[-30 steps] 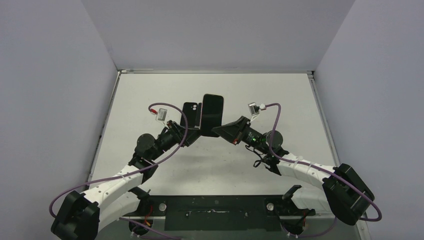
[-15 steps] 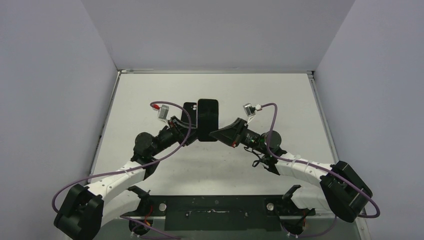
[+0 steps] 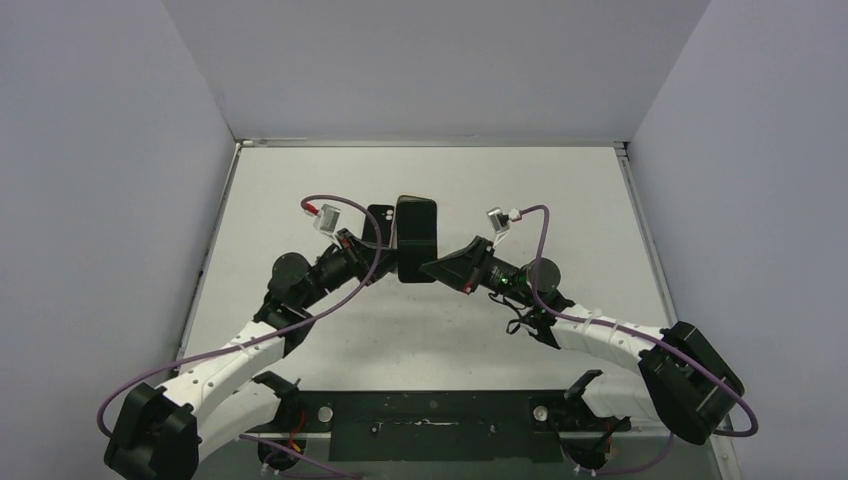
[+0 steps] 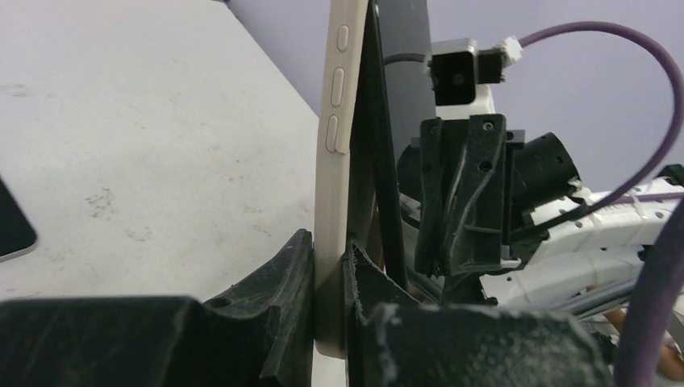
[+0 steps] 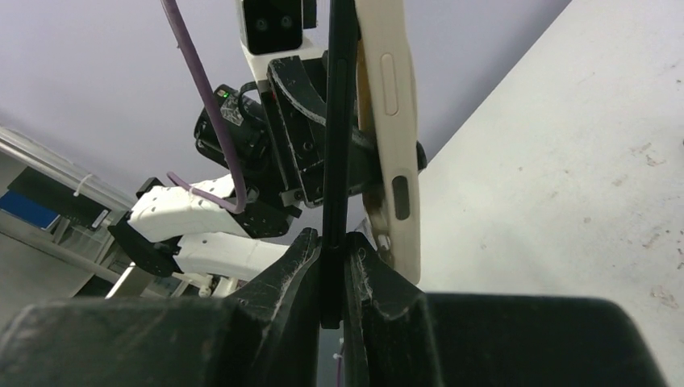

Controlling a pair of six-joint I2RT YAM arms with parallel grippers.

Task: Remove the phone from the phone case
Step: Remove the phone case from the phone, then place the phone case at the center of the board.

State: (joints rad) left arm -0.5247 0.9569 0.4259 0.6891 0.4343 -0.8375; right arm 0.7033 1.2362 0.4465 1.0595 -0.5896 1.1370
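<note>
My left gripper is to lay the beige phone case next to the flat black object [image 3: 351, 228], on the side away from the phone. The case is now held above the table's middle.
The black phone [image 3: 417, 238] is held flat, screen up, above the middle of the table, between both arms. My right gripper [image 5: 332, 234] is shut on the phone's thin black edge [image 5: 339, 145]. The beige phone case [image 4: 340, 153] stands peeled away from the phone [image 4: 381, 161] along one side. My left gripper [image 4: 329, 246] is shut on the case's lower edge. In the right wrist view the case [image 5: 394, 145] bows away to the right of the phone. From above, the left gripper [image 3: 388, 262] and the right gripper [image 3: 432, 268] are on opposite sides of the phone.
A flat black object [image 3: 380, 224] lies on the table just left of the held phone, and its corner shows in the left wrist view [image 4: 12, 232]. White walls close the table [image 3: 560, 200] on three sides. Purple cables loop over both wrists.
My left gripper has shut on the case's edge. The phone and the right wrist have shifted slightly left.
</note>
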